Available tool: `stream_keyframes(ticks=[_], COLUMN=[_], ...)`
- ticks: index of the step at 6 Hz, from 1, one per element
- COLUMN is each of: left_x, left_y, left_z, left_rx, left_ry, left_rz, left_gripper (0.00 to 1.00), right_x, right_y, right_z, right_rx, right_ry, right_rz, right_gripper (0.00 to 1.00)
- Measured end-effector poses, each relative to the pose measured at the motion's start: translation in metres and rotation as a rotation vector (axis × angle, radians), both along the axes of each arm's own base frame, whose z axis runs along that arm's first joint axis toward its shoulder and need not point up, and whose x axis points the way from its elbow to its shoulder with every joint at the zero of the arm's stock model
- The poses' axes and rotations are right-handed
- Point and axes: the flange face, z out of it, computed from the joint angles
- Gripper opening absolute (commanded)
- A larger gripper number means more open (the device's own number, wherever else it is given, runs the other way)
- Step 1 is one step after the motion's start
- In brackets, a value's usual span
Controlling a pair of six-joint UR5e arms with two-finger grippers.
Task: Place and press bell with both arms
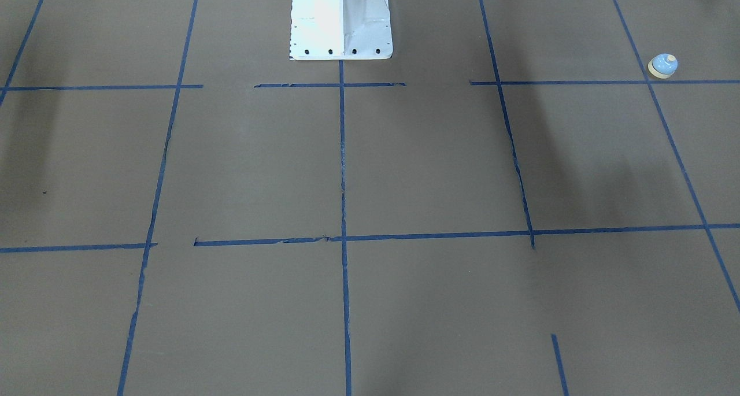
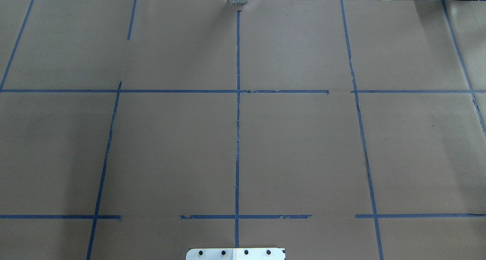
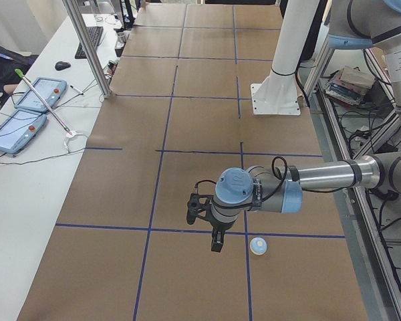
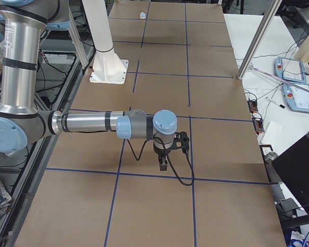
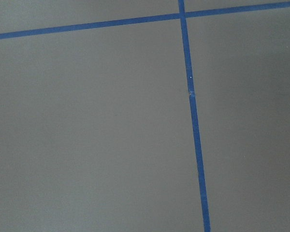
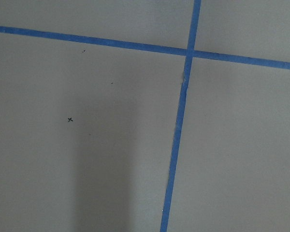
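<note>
Next, the left gripper moves to the bell's light-blue top [image 1: 664, 63], above its cream base, and closes around it there.
The small light-blue bell [image 1: 662, 66] with a cream base stands on the brown table near the robot's left end, next to a blue tape line. It also shows in the exterior left view [image 3: 258, 246] and, far off, in the exterior right view [image 4: 142, 15]. My left gripper [image 3: 216, 241] points down above the table, a short way beside the bell and apart from it. My right gripper [image 4: 164, 165] points down over the table's other end. I cannot tell whether either gripper is open or shut. Both wrist views show only bare table and tape.
The white bolted pedestal [image 1: 341, 20] stands at the table's robot side. Blue tape lines [image 2: 237, 138] divide the brown surface into squares. A metal post [image 3: 87, 47], tablets [image 3: 17, 124] and cables lie on the white bench beside the table.
</note>
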Motion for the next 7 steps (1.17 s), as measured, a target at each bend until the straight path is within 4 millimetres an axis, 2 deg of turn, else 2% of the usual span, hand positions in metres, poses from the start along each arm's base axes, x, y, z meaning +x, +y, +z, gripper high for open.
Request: stream_keyframes(ticks=[3, 5, 7], left_x=[-0.001, -0.002, 0.016], left_y=[-0.004, -0.020, -0.018], left_z=[-0.003, -0.018, -0.023], left_rx=[0.019, 0.107, 0.142], left_ry=[-0.005, 0.005, 0.071], left_rz=[-0.001, -0.002, 0.013], left_gripper=[1.00, 1.00, 1.00], right_x=[0.000, 0.000, 0.000], right_y=[0.000, 0.000, 0.003], right_z=[-0.001, -0.001, -0.002], right_rx=[0.001, 0.002, 0.005], right_ry=[0.000, 0.001, 0.001], right_rz=[0.000, 0.000, 0.000], right_gripper=[1.00, 1.00, 1.00])
